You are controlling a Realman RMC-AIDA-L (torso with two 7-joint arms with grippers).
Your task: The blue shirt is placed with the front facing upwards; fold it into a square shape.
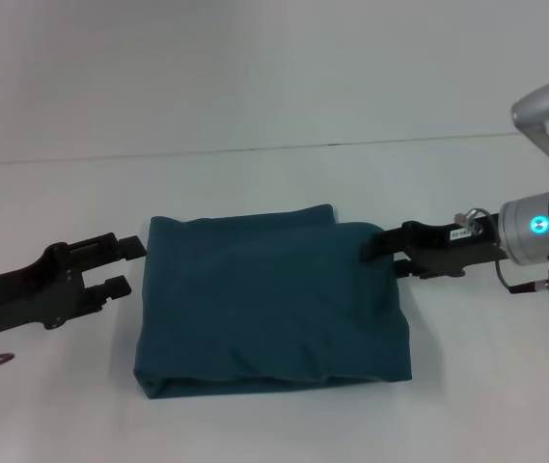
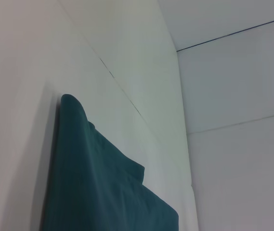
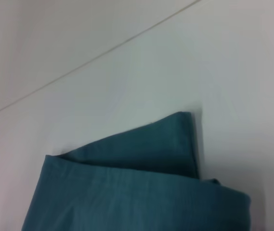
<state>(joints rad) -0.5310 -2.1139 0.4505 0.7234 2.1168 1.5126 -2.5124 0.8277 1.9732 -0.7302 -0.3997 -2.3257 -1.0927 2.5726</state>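
The blue shirt's top layer leaves the far corner of the lower layer in view, so I should grab the top layer's corner [image 1: 372,230] with my right gripper and pull it toward the far edge of the table.
The blue shirt [image 1: 269,299] lies folded into a thick, roughly square pad in the middle of the white table, plain teal side up. The wrist views show its layered corners: the blue shirt [image 2: 98,183] and the blue shirt [image 3: 137,192]. My left gripper [image 1: 131,265] hovers just off the pad's left edge, open and empty. My right gripper [image 1: 390,257] is at the pad's upper right corner, open, with one fingertip [image 1: 374,245] over the cloth's edge.
The white table [image 1: 274,116] stretches around the shirt on all sides. A thin seam [image 1: 255,148] runs across it behind the shirt. Nothing else lies on the surface.
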